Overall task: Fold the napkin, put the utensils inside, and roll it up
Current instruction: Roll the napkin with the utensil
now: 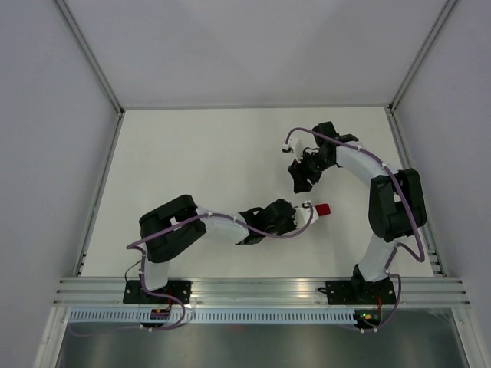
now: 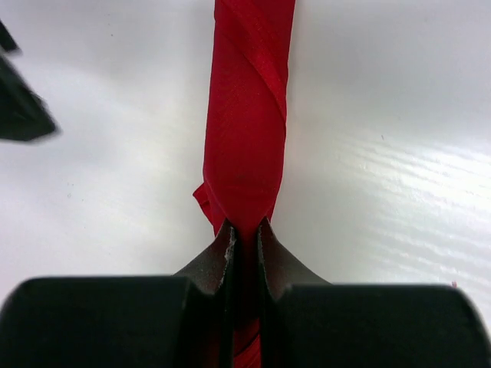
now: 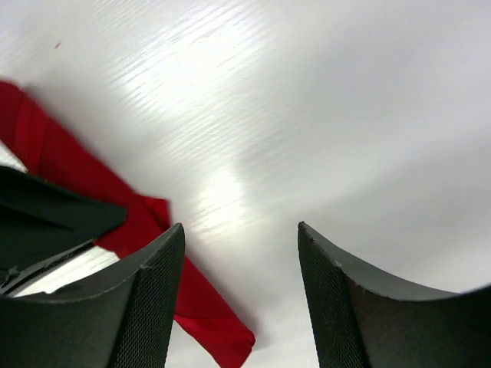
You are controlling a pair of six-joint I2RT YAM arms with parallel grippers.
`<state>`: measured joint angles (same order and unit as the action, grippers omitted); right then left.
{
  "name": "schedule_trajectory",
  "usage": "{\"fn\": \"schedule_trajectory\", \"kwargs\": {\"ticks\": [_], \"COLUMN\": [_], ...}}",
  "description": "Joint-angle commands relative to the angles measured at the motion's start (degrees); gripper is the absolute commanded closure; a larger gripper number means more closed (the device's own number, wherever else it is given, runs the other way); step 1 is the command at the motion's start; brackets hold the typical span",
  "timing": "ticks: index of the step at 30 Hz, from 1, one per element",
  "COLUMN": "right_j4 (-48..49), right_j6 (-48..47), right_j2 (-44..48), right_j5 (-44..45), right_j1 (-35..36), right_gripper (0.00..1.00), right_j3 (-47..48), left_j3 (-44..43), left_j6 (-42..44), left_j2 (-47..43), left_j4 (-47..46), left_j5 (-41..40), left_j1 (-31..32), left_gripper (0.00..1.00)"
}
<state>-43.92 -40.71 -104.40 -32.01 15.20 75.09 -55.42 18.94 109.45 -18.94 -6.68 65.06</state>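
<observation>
Next, I let go of the rolled red napkin with my left gripper on the white table (image 1: 309,199) just in front of my right gripper.
The red napkin (image 2: 247,115) is rolled into a narrow tube lying on the white table. My left gripper (image 2: 245,230) is shut on the middle of the roll. In the top view only a short red end (image 1: 323,208) sticks out past the left gripper (image 1: 298,217). My right gripper (image 1: 301,178) is open and empty, a little beyond the roll. In the right wrist view the roll (image 3: 69,172) runs diagonally under the left fingertip, with the right gripper (image 3: 242,238) beside it. The knife is hidden.
The white table (image 1: 192,169) is enclosed by grey walls with aluminium posts at the back corners. A slotted metal rail (image 1: 253,290) runs along the near edge by the arm bases. A dark blurred part (image 2: 19,107) shows in the left wrist view, upper left.
</observation>
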Motion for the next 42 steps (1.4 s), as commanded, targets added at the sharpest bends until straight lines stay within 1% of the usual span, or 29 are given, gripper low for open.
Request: {"fn": "schedule_trajectory", "kwargs": {"ticks": [1, 3, 5, 10, 12, 13, 14, 17, 19, 20, 23, 27, 32, 37, 42], "right_j4": [5.0, 5.4, 5.2, 4.8, 4.0, 3.5, 2.4, 1.8, 1.8, 1.7, 0.8, 0.1, -0.3, -0.9, -0.3], "right_j6": [9.1, 12.3, 13.8, 17.0, 17.5, 17.6, 17.6, 17.0, 16.7, 16.5, 16.2, 17.5, 19.8, 22.2, 25.1], "right_j2": [3.1, 3.1, 3.4, 5.3, 6.0, 6.0, 6.0, 6.0, 6.1, 6.2, 5.8, 2.8, -2.7, -7.6, -12.5], "right_j5": [2.9, 4.9, 5.2, 9.2, 9.4, 9.6, 9.8, 10.5, 10.7, 10.3, 8.6, 6.3, 3.9, 1.0, 0.1], "right_j1": [-2.7, -4.2, -6.0, -9.3, -11.4, -12.0, -13.3, -14.8, -14.8, -16.6, -16.9, -16.9, -16.8, -16.7, -15.8], "right_gripper": [0.33, 0.33, 0.34, 0.34, 0.34, 0.34, 0.35, 0.36, 0.36, 0.36, 0.36, 0.36, 0.37, 0.37, 0.37], "right_j3": [3.4, 4.3, 5.0, 3.8, 3.0, 2.3, 1.8, -1.0, -2.1, -2.6, -3.5, -3.0, -0.8, 2.6, 6.9], "left_j3": [-2.2, -5.4, -7.4, -12.9, -15.5, -16.6, -17.4, -22.1, -23.9, -24.7, -28.5, -33.9, -38.4, -41.1, -42.3], "left_j6": [-10.1, -12.2, -15.6, -22.3, -23.8, -25.5, -26.3, -30.8, -32.3, -33.0, -35.5, -40.2, -45.2, -48.6, -50.8], "left_j2": [4.3, 6.3, 7.5, 11.3, 13.3, 14.0, 14.6, 16.8, 18.2, 18.8, 20.7, 22.7, 24.7, 26.8, 27.8], "left_j4": [8.6, 11.7, 13.4, 17.8, 18.6, 21.8, 22.6, 26.7, 28.2, 29.8, 32.4, 36.9, 38.9, 39.8, 39.8], "left_j5": [-1.3, -2.6, -4.6, -9.3, -10.5, -11.7, -12.1, -14.0, -14.3, -14.6, -14.9, -15.0, -13.3, -12.0, -10.8], "left_j1": [0.2, 0.2, 0.2, 0.2, 0.2, 0.2, 0.2, 0.2, 0.2, 0.2, 0.0, -0.8, -2.0, -2.7, -3.1], "left_gripper": [0.97, 0.97, 0.97, 0.97, 0.97, 0.97, 0.97, 0.96, 0.96, 0.96, 0.96, 0.95, 0.94, 0.93, 0.93]}}
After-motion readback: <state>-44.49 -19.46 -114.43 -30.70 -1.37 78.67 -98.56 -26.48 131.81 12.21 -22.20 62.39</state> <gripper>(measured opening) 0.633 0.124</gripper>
